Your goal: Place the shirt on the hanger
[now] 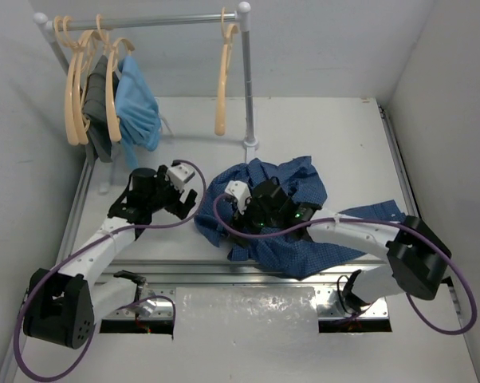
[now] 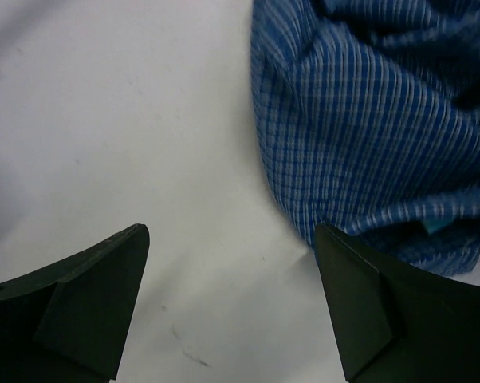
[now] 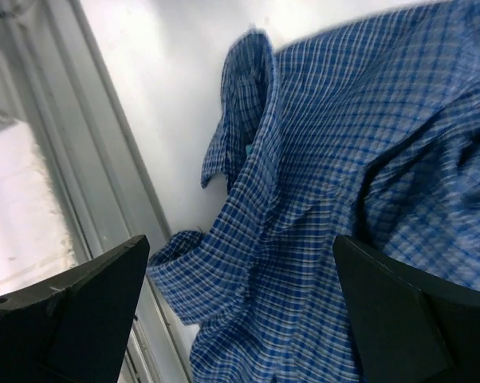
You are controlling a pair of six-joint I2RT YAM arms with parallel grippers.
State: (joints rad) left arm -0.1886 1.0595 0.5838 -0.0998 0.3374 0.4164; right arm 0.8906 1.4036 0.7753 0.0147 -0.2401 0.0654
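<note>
My right gripper is still open at the dark blue checked shirt and needs to grip its edge and bring it over next. My left gripper should then close on the dark blue checked shirt's outer edge (image 2: 324,217) between both grippers.
The dark blue checked shirt (image 1: 304,203) lies crumpled on the white table, right of centre. A bare peach hanger (image 1: 223,80) hangs alone on the rail at the back. My left gripper (image 1: 184,206) is open and empty, low over bare table just left of the shirt's edge. In the left wrist view the shirt (image 2: 383,120) fills the upper right, and the left gripper (image 2: 232,319) has its right finger (image 2: 375,311) close beside the cloth. My right gripper (image 1: 241,219) is open above the shirt's near left part. In the right wrist view the right gripper (image 3: 240,319) hangs over folded cloth (image 3: 344,199), holding nothing.
Several more peach hangers (image 1: 76,88) hang at the rail's left end, with a dark grey garment (image 1: 100,104) and a light-blue garment (image 1: 138,104). The rail's right post (image 1: 247,80) stands behind the shirt. A metal rail (image 3: 88,159) runs along the table's near edge.
</note>
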